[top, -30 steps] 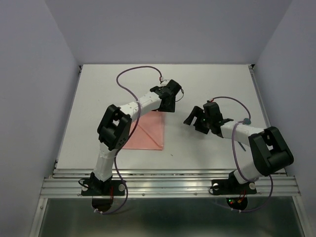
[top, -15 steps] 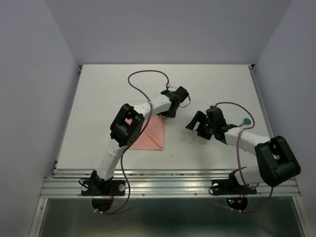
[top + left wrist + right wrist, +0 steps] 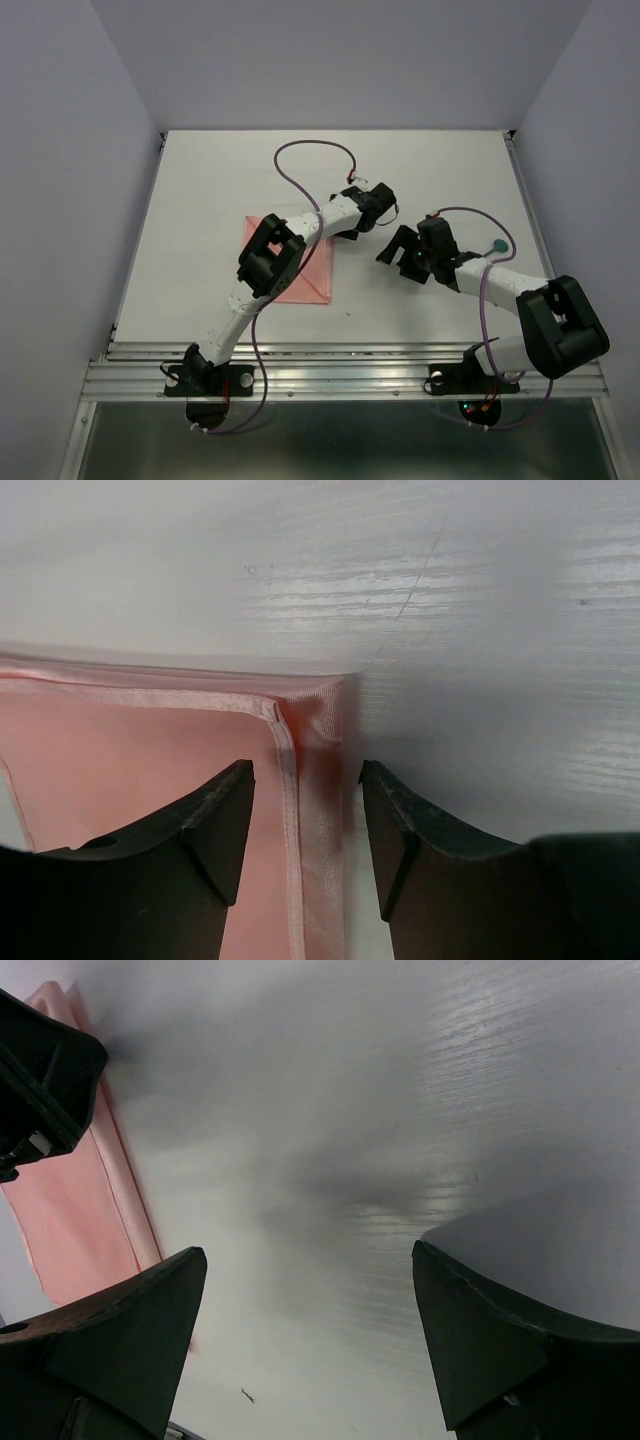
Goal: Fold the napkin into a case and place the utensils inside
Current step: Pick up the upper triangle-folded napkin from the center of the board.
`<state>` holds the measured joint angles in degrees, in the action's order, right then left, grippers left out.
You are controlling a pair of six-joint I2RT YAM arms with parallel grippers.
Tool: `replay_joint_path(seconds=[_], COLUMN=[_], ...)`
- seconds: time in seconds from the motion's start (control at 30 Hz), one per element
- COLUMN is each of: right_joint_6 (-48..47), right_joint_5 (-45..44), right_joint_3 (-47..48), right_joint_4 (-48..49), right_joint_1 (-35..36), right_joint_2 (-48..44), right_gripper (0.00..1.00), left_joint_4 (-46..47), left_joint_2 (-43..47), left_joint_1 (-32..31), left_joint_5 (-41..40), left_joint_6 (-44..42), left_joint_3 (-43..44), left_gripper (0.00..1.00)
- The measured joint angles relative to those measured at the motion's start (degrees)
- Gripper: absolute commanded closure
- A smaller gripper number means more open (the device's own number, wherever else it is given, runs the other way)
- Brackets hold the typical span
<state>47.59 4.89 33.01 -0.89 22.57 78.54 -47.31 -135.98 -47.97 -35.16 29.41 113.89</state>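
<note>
My left gripper straddles an edge of the napkin. My right gripper should close on the napkin's near corner [image 3: 328, 299] [image 3: 192, 1346], at the other end of that edge.
The salmon-pink napkin [image 3: 308, 277] lies flat on the white table, partly hidden under my left arm. In the left wrist view its hemmed right edge and far corner [image 3: 300, 705] lie between the fingers. My left gripper [image 3: 346, 232] [image 3: 305, 820] is open, low over that corner and straddling the edge. My right gripper [image 3: 393, 247] [image 3: 310, 1300] is open wide and empty over bare table just right of the napkin [image 3: 70, 1200]. A dark-teal utensil with a round end [image 3: 497, 245] lies beside my right forearm, mostly hidden. No folded case shows.
Purple cables [image 3: 310, 150] loop over the table behind the left arm and along the right arm. The left gripper's black body [image 3: 40, 1070] shows at the top left of the right wrist view. A metal rail [image 3: 340, 362] runs along the near edge.
My left arm has stretched further right, its gripper shifting to the napkin's far right corner and uncovering the cloth's left corner. My right gripper moved slightly, then held still.
</note>
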Motion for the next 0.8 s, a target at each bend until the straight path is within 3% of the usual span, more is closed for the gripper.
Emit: replay_joint_path(seconds=[0.17, 0.33, 0.8], right_joint_6=[0.0, 0.0, 0.2], right_joint_5=[0.0, 0.0, 0.1], right_joint_3=[0.0, 0.0, 0.0], right_joint_4=[0.0, 0.0, 0.0], right_joint_1=[0.0, 0.0, 0.0], right_joint_2=[0.0, 0.0, 0.0], right_gripper=[0.11, 0.11, 0.11], left_joint_4=[-2.7, -4.9, -1.3], left_joint_2=[-2.0, -2.6, -0.3], left_joint_1=[-0.8, -1.1, 0.0], left_joint_5=[-3.8, -6.5, -7.5], left_joint_6=[0.6, 1.4, 0.7], left_joint_3=[2.5, 2.5, -2.9], left_gripper=[0.42, 0.49, 0.45])
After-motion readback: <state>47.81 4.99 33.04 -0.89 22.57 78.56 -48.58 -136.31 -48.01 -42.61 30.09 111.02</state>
